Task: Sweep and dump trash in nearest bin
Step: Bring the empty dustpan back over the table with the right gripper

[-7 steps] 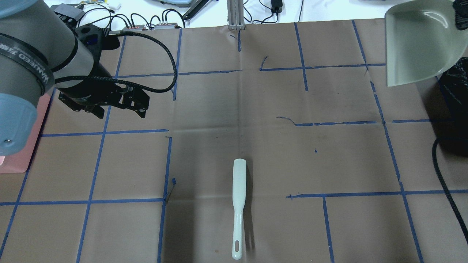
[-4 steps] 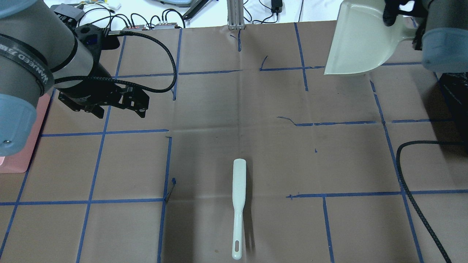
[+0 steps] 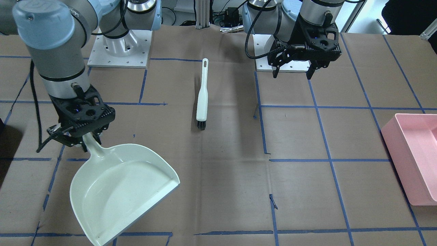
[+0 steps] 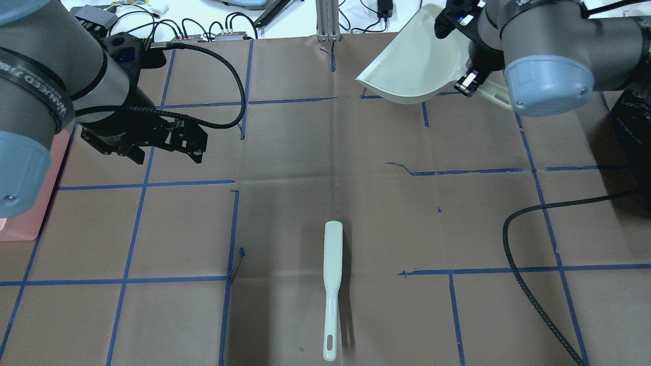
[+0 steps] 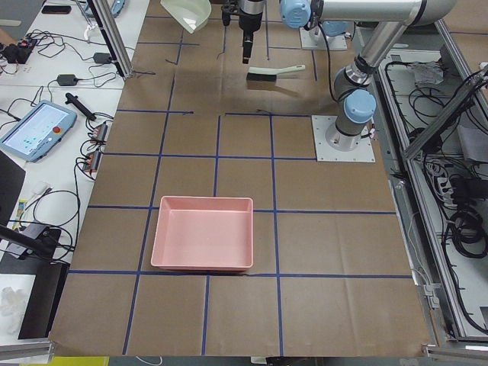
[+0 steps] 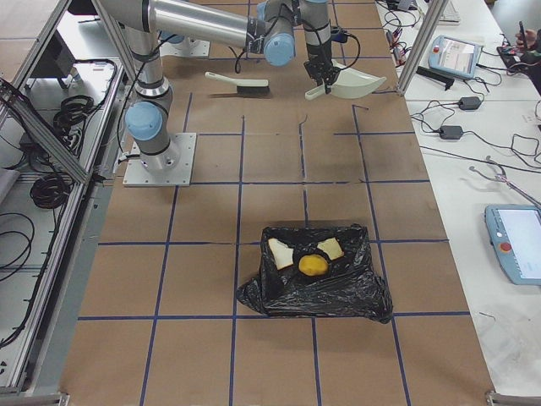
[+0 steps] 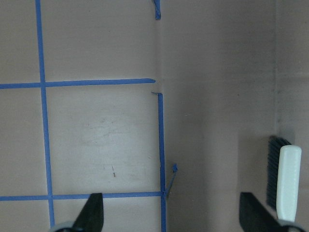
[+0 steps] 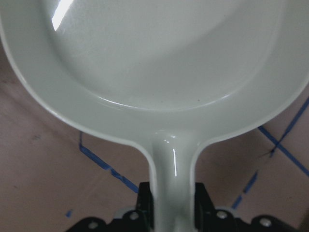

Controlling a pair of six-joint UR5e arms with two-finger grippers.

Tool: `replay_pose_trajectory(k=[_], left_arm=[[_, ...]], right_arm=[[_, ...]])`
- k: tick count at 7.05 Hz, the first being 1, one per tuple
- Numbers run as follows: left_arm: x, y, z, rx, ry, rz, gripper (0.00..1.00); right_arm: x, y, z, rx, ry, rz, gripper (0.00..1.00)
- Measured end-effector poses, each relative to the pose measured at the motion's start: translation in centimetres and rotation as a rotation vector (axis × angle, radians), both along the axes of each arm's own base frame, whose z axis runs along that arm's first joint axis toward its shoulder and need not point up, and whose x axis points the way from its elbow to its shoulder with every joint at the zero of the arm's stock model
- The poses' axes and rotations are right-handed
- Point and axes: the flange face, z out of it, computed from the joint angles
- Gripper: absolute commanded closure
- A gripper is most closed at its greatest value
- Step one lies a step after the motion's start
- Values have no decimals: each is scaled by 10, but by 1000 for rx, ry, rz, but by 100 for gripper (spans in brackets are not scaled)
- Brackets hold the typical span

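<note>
My right gripper needs to put the dustpan down on the bare table [image 3: 204,209] beyond the white brush's black bristles.
The trash lies in the black bag bin [image 6: 279,292]: a yellow lumpy ball [image 6: 314,265], a white bread slice [image 6: 280,252] and a smaller bread chunk [image 6: 330,248]. My right gripper [image 3: 80,136] is shut on the handle of a pale green dustpan [image 3: 119,191], which is empty and held tilted over the far right of the table. The dustpan also shows in the overhead view [image 4: 417,66] and the right wrist view [image 8: 154,58]. My left gripper [image 3: 293,73] is open and empty above the table. A white brush [image 4: 331,269] lies near the robot's edge, at the middle.
A pink tray [image 5: 202,236] sits empty at the table's left end. The black bin's edge shows at the right of the overhead view [image 4: 633,132]. The right arm's cable [image 4: 529,264] loops over the table. The brush head shows in the left wrist view [image 7: 285,183].
My right arm has swung the dustpan leftward, from the far side of the black bin to above the table's far right. The left arm and the brush have not moved.
</note>
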Motion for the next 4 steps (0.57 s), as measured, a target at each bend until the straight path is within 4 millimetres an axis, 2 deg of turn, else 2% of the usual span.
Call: replay_pose_trajectory(k=[1,3,4], left_arm=[[0,0,0,0,0,0,1],[0,0,0,-1,0,0,1],[0,0,0,-1,0,0,1]], right_arm=[[33,3,-16,27,-59,-95,98],[103,7,-61,98,-109,-271,98],[133,3,-78,117,-118,-338,98]])
